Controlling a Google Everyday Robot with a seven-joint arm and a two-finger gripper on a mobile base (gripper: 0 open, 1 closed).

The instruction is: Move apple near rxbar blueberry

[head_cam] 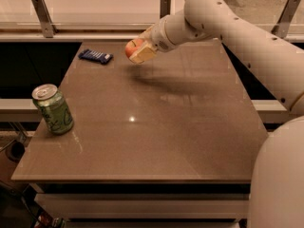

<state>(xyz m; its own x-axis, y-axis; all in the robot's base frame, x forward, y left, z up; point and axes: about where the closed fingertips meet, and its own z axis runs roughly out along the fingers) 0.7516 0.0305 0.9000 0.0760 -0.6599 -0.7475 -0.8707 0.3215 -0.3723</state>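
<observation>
The robot's gripper will let go of the apple on the brown table [119,61], beside the end of the rxbar blueberry nearest the robot's arm.
The red-orange apple [132,47] is held in my gripper [137,49], which is shut on it above the far part of the brown table [156,122]. The rxbar blueberry [95,56], a flat dark blue wrapped bar, lies on the table's far left corner, a short way to the left of the apple. My white arm reaches in from the right. The apple hangs above the table surface and casts a shadow to its right.
A green soda can [53,109] stands upright near the table's left edge. A counter with metal brackets [42,15] runs behind the table. My white base fills the lower right corner.
</observation>
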